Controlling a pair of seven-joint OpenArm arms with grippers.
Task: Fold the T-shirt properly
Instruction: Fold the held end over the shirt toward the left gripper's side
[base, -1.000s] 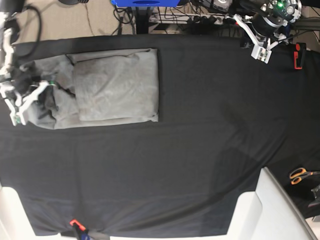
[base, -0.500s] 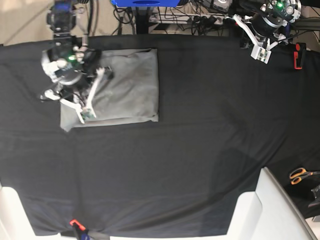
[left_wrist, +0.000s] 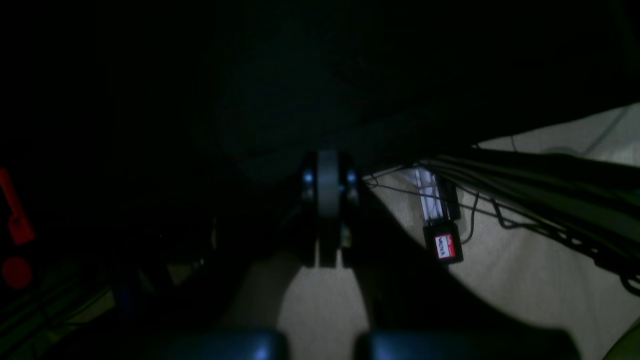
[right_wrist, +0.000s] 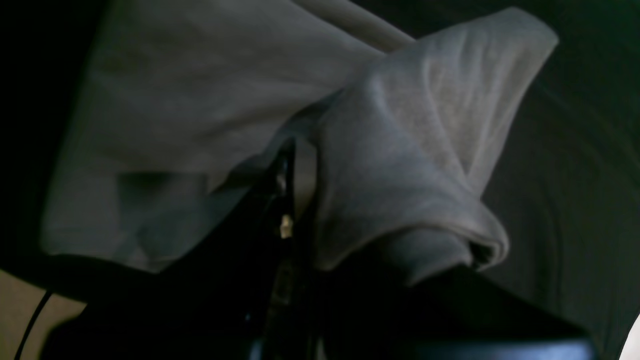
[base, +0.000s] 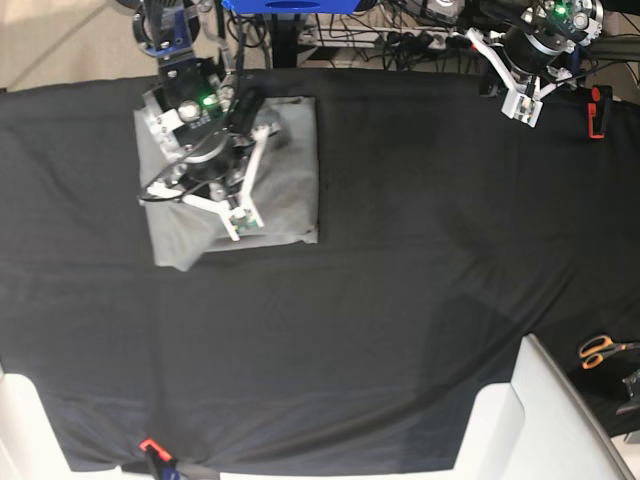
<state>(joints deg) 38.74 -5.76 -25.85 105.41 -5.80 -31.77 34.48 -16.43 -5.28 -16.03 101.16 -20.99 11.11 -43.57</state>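
The T-shirt's flap bunches over the right gripper's fingers, short of the T-shirt's side edge, so the robot should keep that gripper closed and carry the flap nearer that edge (base: 308, 188) before letting go.
The light-grey T-shirt (base: 295, 150) lies folded into a rough rectangle at the back left of the black table cover (base: 400, 300). My right gripper (base: 240, 222) hovers over it, shut on a fold of the grey cloth. In the right wrist view the T-shirt (right_wrist: 410, 150) drapes in a bunched flap over the dark fingers of the right gripper (right_wrist: 290, 155). My left gripper (base: 522, 108) hangs at the table's back right edge, far from the shirt. In the left wrist view the left gripper (left_wrist: 327, 160) is shut and holds nothing.
Orange-handled scissors (base: 600, 350) lie off the table's right side. A red clamp (base: 597, 112) sits at the back right edge. White blocks (base: 500, 420) stand at the front corners. Cables (left_wrist: 500, 200) run over the floor behind the table.
My right arm has swung from the table's far left toward the right, carrying the shirt's left part over the folded stack. The left arm has stayed still.
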